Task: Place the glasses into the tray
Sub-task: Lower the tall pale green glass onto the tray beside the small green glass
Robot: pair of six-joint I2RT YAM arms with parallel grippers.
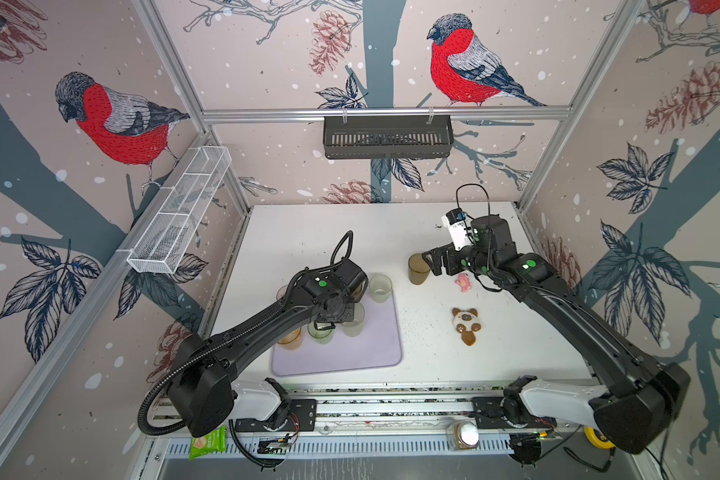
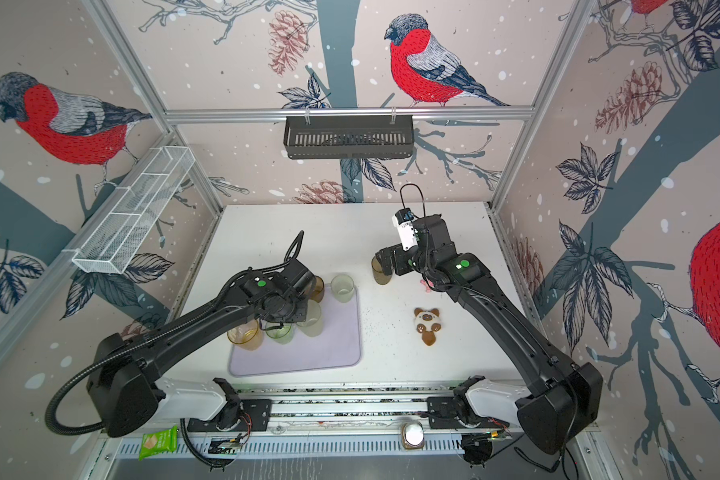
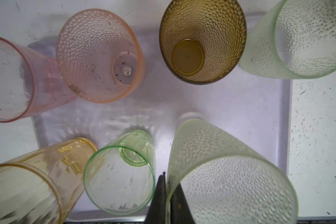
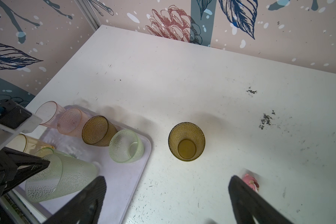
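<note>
The tall frosted glass will go down from my left gripper on the lavender tray (image 1: 352,333) (image 3: 191,143) beside the clear green glass.
The lavender tray (image 1: 371,349) (image 3: 231,100) carries several glasses: a dimpled pink one (image 3: 99,56), a brown one (image 3: 202,40), a light green one (image 3: 303,36), an amber one (image 3: 33,180) and a clear green one (image 3: 120,174). A smooth pink glass (image 3: 10,77) stands at the tray's corner. My left gripper (image 3: 170,182) is shut on the rim of the tall frosted glass (image 3: 221,174) (image 1: 354,322) over the tray. Another brown glass (image 1: 418,269) (image 4: 186,143) stands on the table right of the tray. My right gripper (image 1: 431,262) (image 4: 167,177) hangs open just beside it, holding nothing.
A small pink toy (image 1: 461,281) lies under the right arm and a bear toy (image 1: 466,324) lies nearer the front. A black slotted basket (image 1: 387,137) hangs on the back wall and a white wire basket (image 1: 184,208) on the left wall.
</note>
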